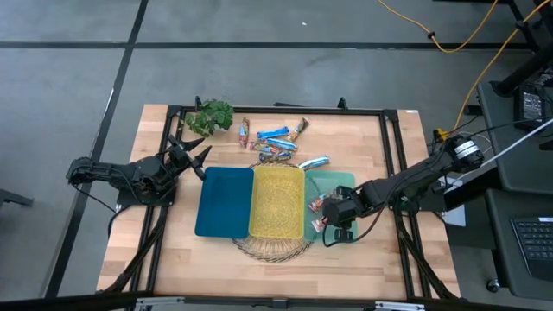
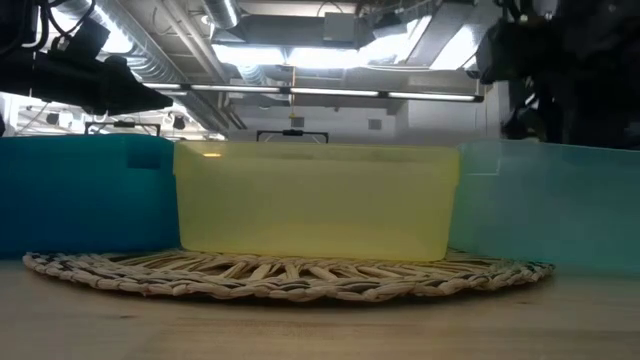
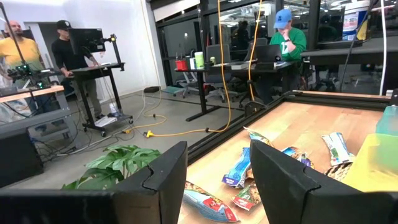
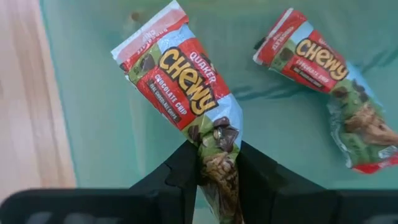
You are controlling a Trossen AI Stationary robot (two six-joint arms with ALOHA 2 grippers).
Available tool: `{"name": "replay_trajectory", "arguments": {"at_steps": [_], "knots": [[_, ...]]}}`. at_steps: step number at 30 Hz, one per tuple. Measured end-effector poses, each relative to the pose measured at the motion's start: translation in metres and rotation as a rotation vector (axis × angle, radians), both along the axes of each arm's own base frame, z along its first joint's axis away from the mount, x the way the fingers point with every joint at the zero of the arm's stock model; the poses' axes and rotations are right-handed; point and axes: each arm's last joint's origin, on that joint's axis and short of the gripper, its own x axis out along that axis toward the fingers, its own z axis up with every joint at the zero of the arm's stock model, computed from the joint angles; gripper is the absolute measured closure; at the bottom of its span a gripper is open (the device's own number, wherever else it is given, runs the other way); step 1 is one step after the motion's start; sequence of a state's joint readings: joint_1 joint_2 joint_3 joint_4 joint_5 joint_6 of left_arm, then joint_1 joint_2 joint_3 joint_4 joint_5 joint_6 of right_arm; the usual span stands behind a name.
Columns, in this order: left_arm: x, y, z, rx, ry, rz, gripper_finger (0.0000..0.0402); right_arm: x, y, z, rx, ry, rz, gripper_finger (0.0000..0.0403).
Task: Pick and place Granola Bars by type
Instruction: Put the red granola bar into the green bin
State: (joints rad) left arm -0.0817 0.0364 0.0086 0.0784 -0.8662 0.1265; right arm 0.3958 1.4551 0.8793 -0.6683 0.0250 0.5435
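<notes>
The robot's right gripper needs to set the red granola bar down close beside the second red bar (image 1: 320, 215) (image 4: 258, 119) in the light teal bin.
My right gripper (image 4: 217, 157) hangs over the light teal bin (image 1: 344, 181), pointing steeply down, shut on a red chocolate-chip granola bar (image 4: 180, 74). A second red bar (image 4: 329, 87) lies flat on that bin's floor. Several loose bars (image 1: 278, 142), blue-white and brownish, lie on the wood beyond the bins; they also show in the left wrist view (image 3: 242, 174). My left gripper (image 1: 195, 161) waits at the table's left, level and open, with nothing between its fingers (image 3: 161, 180). My right gripper pinches the red bar (image 4: 217, 138) near its middle between its two fingers (image 4: 181, 171), coming from above. The bar lies crosswise between the fingertips, over the teal bin. I cannot tell whether its lower end touches the bin's floor.
A blue bin (image 1: 223, 200), a yellow bin (image 1: 276, 203) and the teal bin stand side by side on a round woven mat (image 1: 275, 249). A green leafy plant (image 1: 210, 117) sits at the far left. People and desks show in the room beyond the table.
</notes>
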Motion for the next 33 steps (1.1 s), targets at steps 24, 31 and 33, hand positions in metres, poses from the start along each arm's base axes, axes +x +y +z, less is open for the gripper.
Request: {"name": "replay_trajectory", "arguments": {"at_steps": [24, 31, 33], "knots": [[0.000, 0.000, 0.000, 0.000, 0.000, 0.000, 0.0233, -0.013, -0.027, -0.051, -0.037, -0.057, -0.110, 0.0307], [0.000, 0.000, 0.000, 0.000, 0.000, 0.000, 0.0233, -0.014, -0.028, -0.053, -0.031, -0.058, -0.126, 0.0307], [0.000, 0.000, 0.000, 0.000, 0.000, 0.001, 0.0233, -0.013, -0.028, -0.052, -0.026, -0.065, -0.130, 0.0304]]}}
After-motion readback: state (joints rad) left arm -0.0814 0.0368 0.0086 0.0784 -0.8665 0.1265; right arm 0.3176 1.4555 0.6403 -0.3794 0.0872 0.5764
